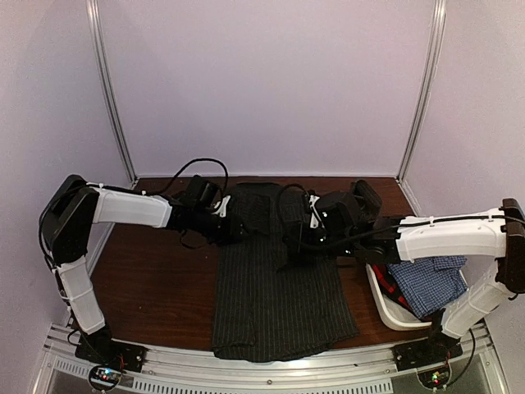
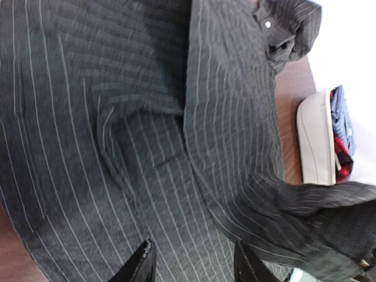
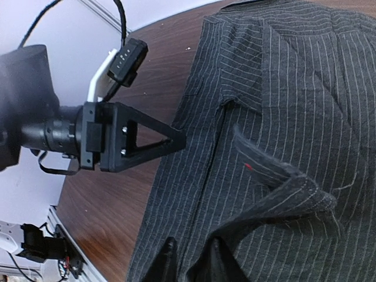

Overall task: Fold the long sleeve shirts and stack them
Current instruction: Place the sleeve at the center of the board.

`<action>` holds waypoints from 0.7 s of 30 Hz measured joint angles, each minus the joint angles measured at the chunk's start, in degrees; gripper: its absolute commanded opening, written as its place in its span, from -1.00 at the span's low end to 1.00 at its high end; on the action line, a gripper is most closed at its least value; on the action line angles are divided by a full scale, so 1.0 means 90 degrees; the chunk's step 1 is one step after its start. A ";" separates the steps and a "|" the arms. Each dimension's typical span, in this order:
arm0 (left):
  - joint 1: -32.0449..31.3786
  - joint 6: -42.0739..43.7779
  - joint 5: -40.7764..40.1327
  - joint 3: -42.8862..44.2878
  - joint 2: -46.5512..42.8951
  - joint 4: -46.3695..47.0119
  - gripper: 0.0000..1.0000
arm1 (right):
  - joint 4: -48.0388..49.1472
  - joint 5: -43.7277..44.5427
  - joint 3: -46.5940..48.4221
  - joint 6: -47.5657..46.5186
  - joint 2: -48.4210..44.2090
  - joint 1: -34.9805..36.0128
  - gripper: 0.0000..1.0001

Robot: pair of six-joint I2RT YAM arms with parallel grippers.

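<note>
My left gripper's next place is the black pinstriped shirt's raised sleeve edge (image 1: 283, 268) (image 2: 216, 217), just below my right gripper. It should go there and close.
The black pinstriped long sleeve shirt (image 1: 275, 304) lies spread lengthwise down the middle of the table, collar toward the back wall. My left gripper (image 1: 238, 228) hovers at its upper left edge. In the left wrist view the left gripper (image 2: 194, 261) stands open over flat cloth (image 2: 117, 117), holding nothing. My right gripper (image 1: 294, 250) is over the shirt's upper right part. In the right wrist view the right gripper (image 3: 191, 261) shows its jaws a little apart, and a raised fold of sleeve (image 3: 282, 188) runs up against one finger. A sleeve cuff (image 2: 288, 29) with a white button shows at the top of the left wrist view.
A white tub (image 1: 381, 300) stands at the table's right edge, holding a blue-white check shirt (image 1: 426, 283) and a red-and-dark one (image 1: 387, 283). Bare brown tabletop (image 1: 164, 279) lies left of the black shirt. Cables loop behind both wrists.
</note>
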 measured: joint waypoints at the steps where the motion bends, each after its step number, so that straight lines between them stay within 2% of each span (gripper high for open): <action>1: 0.0000 -0.0017 0.0053 -0.0078 0.0000 -0.0005 -0.02 | 0.0034 0.0002 -0.0007 0.0022 0.0000 0.0049 -0.19; 4: -0.0002 -0.0024 0.0192 -0.0163 0.0000 -0.0015 -0.01 | 0.0046 0.0075 -0.0053 0.0015 -0.0114 0.0228 0.03; 8: -0.0056 0.0007 0.0308 -0.0163 -0.0007 -0.0007 -0.01 | -0.0403 0.0372 -0.0194 -0.0189 -0.0634 0.0367 0.21; 14: -0.0296 0.0015 0.0457 -0.0163 -0.0005 -0.0007 -0.02 | -0.1399 0.0855 0.0056 -0.0850 -0.0578 0.0238 0.26; 21: -0.0840 0.0102 0.0410 0.0010 0.0126 -0.0143 -0.02 | -0.1574 0.0474 0.0170 -0.1812 0.0168 -0.0306 0.39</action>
